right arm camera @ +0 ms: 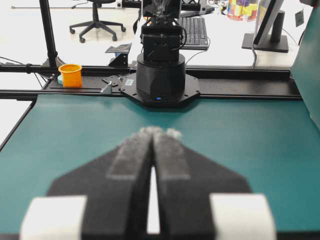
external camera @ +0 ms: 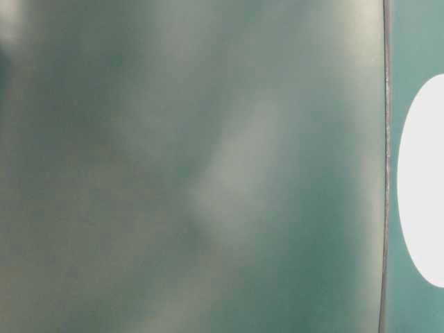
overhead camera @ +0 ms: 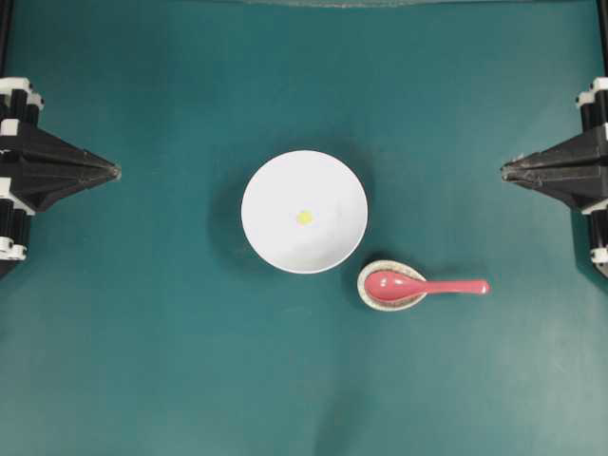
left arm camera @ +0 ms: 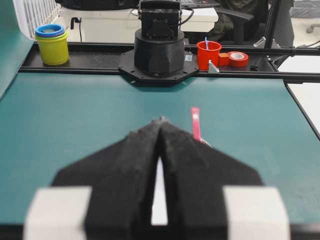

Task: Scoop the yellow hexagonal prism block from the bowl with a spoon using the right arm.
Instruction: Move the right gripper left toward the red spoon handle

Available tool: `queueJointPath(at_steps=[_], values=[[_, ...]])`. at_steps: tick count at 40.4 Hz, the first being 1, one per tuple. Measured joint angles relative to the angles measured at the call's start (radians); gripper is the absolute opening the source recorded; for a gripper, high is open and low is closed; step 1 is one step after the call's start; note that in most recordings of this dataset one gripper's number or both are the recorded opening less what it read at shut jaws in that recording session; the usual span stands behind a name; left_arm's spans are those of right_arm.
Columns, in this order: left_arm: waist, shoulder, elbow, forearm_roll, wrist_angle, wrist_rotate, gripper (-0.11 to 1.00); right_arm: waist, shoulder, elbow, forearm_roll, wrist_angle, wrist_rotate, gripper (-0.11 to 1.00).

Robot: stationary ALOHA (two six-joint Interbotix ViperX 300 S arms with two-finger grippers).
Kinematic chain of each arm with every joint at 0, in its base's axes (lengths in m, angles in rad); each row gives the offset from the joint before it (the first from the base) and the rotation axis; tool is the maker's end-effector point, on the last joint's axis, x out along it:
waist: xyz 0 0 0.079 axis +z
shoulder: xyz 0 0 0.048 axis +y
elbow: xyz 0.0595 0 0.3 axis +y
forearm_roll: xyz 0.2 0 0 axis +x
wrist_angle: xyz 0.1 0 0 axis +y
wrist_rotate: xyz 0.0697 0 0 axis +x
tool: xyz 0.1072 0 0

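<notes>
My right gripper will move to the pink-red spoon next and close on its handle's middle (overhead camera: 455, 286), just clear of the speckled spoon rest.
A tiny yellow hexagonal prism block (overhead camera: 304, 218) lies in the middle of the round white bowl (overhead camera: 275, 195) at the table's centre. To the bowl's lower right, the pink-red spoon (overhead camera: 423, 286) rests with its scoop on a small speckled rest and its handle pointing right. My right gripper (overhead camera: 504, 171) is parked at the right edge, shut and empty, well above and right of the spoon. My left gripper (overhead camera: 116, 172) sits shut at the left edge. The left wrist view shows the spoon's handle (left arm camera: 195, 124) past the closed fingertips (left arm camera: 161, 120). In the right wrist view the tips (right arm camera: 159, 132) meet.
The speckled beige spoon rest (overhead camera: 377, 298) sits under the spoon's scoop. A blurred white edge of the bowl (external camera: 423, 180) shows in the table-level view. Beyond the mat stand the opposite arm bases (left arm camera: 159, 47) (right arm camera: 161, 70), stacked cups (left arm camera: 52, 44), a red cup (left arm camera: 208, 54) and an orange cup (right arm camera: 70, 75).
</notes>
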Motion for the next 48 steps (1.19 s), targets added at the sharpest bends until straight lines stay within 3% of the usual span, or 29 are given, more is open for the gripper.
queueJointPath(at_steps=[15,17,24,28,38,48], values=[[0.0,0.002,-0.006,0.012,0.02,0.005,-0.01,-0.005,0.043,-0.009,-0.002,0.002,-0.011,0.01],[0.0,0.002,-0.006,0.012,0.026,0.005,-0.01,-0.003,0.048,-0.011,-0.002,0.0,-0.011,0.07],[0.0,0.002,-0.006,0.012,0.029,0.005,-0.01,-0.005,0.055,-0.011,-0.002,0.006,-0.011,0.43],[0.002,0.003,-0.006,0.012,0.029,0.006,-0.01,-0.005,0.063,-0.011,-0.002,0.018,-0.008,0.54],[0.0,0.006,-0.006,0.012,0.029,0.006,-0.01,-0.005,0.167,-0.006,0.0,0.012,0.003,0.53],[0.0,0.008,-0.006,0.014,0.029,0.006,-0.01,0.003,0.308,0.046,0.028,-0.13,0.008,0.53]])
